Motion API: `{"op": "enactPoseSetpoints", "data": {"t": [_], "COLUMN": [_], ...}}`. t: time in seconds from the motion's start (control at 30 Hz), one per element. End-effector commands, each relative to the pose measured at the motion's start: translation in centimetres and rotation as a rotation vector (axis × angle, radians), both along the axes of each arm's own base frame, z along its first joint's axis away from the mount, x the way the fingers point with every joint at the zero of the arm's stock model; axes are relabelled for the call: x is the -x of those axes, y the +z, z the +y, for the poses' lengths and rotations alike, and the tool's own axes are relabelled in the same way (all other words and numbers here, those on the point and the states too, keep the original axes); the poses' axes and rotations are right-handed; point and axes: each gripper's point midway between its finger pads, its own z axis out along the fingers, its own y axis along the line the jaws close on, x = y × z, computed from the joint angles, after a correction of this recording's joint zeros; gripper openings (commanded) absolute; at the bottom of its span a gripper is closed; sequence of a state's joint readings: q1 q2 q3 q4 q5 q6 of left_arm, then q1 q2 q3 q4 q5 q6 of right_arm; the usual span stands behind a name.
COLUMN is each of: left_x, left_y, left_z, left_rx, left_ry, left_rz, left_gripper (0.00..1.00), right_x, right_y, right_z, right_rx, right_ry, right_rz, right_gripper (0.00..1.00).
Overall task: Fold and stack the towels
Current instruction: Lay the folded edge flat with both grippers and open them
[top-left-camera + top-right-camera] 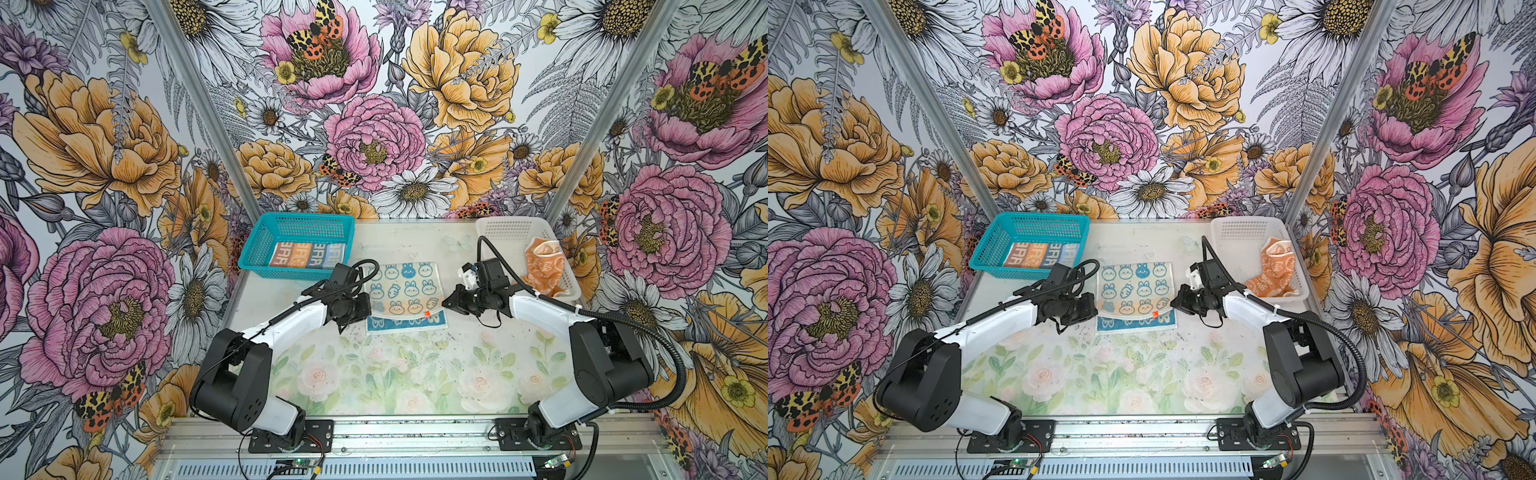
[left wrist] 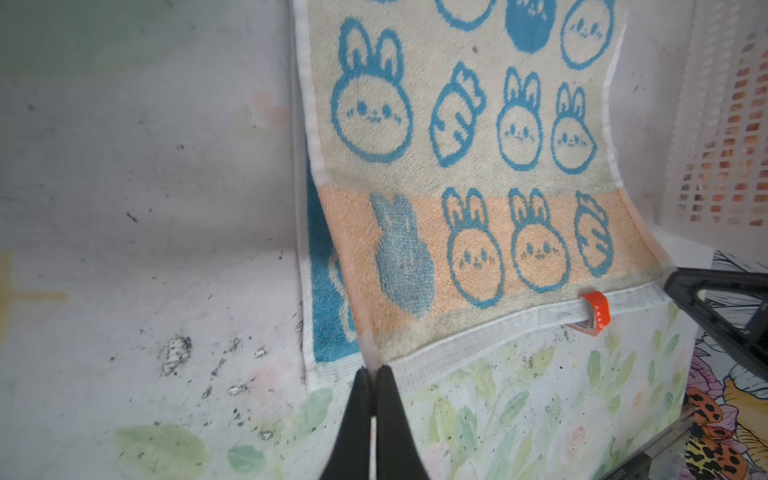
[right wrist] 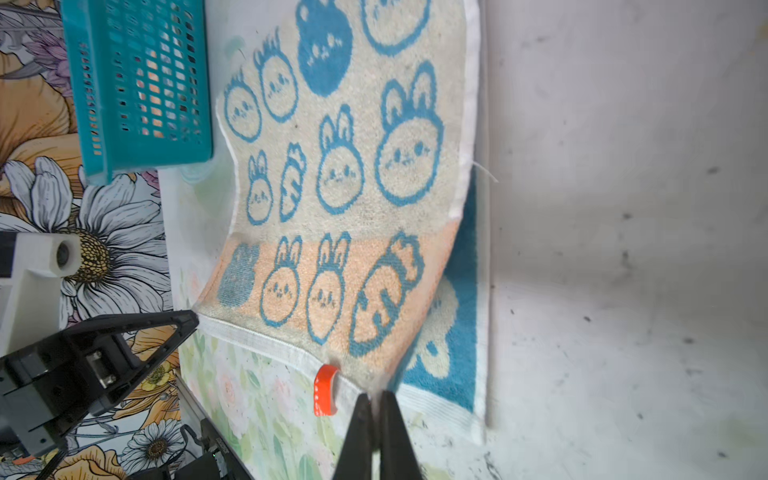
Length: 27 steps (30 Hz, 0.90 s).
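Observation:
Next, my left gripper releases the corner of the cream towel, now lifted and folded back, on the blue strip's near corner (image 1: 366,333) (image 2: 312,386) that is farthest from the orange tag.
A cream towel with blue bunnies (image 1: 405,286) (image 1: 1136,286) lies mid-table, its near edge lifted and folded back over a blue underside strip. My left gripper (image 1: 369,308) (image 2: 372,370) is shut on that edge's left corner. The right gripper (image 1: 444,303) (image 3: 375,395) is shut on the right corner, beside an orange tag (image 3: 325,390). A striped towel (image 1: 307,254) (image 1: 1042,254) lies folded flat in the teal basket (image 1: 266,245). Crumpled in the white basket (image 1: 507,228), an orange towel (image 1: 544,266) (image 1: 1273,270) leans against its right wall.
The teal basket (image 3: 137,83) stands at the back left of the table and the white basket (image 2: 727,124) at the back right, each close to the cream towel's side. Flowered walls enclose the table on three sides. The near half of the table shows a pale rose print.

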<state>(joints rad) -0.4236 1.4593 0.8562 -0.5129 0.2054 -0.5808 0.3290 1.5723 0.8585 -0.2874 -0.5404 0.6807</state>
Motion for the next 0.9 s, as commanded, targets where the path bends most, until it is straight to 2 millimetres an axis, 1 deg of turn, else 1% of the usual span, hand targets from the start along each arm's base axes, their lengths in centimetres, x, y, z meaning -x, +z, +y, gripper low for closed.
{"op": "enactPoseSetpoints", "data": {"t": [0.0, 0.1, 0.17, 0.3, 0.4, 0.43, 0.5, 0.6, 0.67, 0.77, 0.83, 0.87], "left_x": [0.3, 0.9, 1.0, 0.6, -0.3, -0.7, -1.6, -2.6, -2.8, -2.3, -1.7, -1.2], "left_y": [-0.9, -1.9, -2.6, -3.9, -4.0, -3.7, -2.4, 0.1, 1.7, 3.2, 3.4, 3.2], "left_z": [0.6, 1.0, 1.0, 0.7, 0.7, 0.7, 0.7, 0.9, 1.1, 1.2, 1.3, 1.3], "left_rx": [-0.011, -0.026, -0.025, -0.032, -0.035, -0.028, -0.009, -0.007, -0.001, 0.010, 0.013, 0.011], "left_ry": [0.039, 0.045, 0.045, 0.038, 0.037, 0.042, 0.051, 0.054, 0.059, 0.058, 0.058, 0.059], "left_rz": [-0.005, 0.010, 0.026, 0.051, 0.051, 0.045, 0.022, -0.026, -0.060, -0.086, -0.089, -0.084], "left_gripper": [0.00, 0.00, 0.00, 0.00, 0.00, 0.00, 0.00, 0.00, 0.00, 0.00, 0.00, 0.00], "right_x": [0.8, 1.6, 1.7, 1.2, 0.6, 0.4, -0.1, -0.7, -0.8, -0.4, 0.0, 0.2], "right_y": [-1.3, -2.6, -3.3, -4.6, -4.6, -4.3, -3.1, -0.9, 0.5, 2.0, 2.6, 2.7], "right_z": [0.2, 0.6, 0.7, 0.8, 1.3, 1.4, 1.6, 1.7, 1.6, 1.3, 1.2, 1.2], "right_rx": [0.028, 0.035, 0.036, 0.033, 0.021, 0.016, -0.002, -0.016, -0.017, -0.018, -0.020, -0.017], "right_ry": [0.012, 0.022, 0.017, 0.009, 0.013, 0.013, 0.013, 0.008, 0.010, 0.010, 0.012, 0.013], "right_rz": [0.002, 0.025, 0.033, 0.055, 0.054, 0.050, 0.024, -0.014, -0.042, -0.064, -0.072, -0.073], "right_gripper": [0.00, 0.00, 0.00, 0.00, 0.00, 0.00, 0.00, 0.00, 0.00, 0.00, 0.00, 0.00]}}
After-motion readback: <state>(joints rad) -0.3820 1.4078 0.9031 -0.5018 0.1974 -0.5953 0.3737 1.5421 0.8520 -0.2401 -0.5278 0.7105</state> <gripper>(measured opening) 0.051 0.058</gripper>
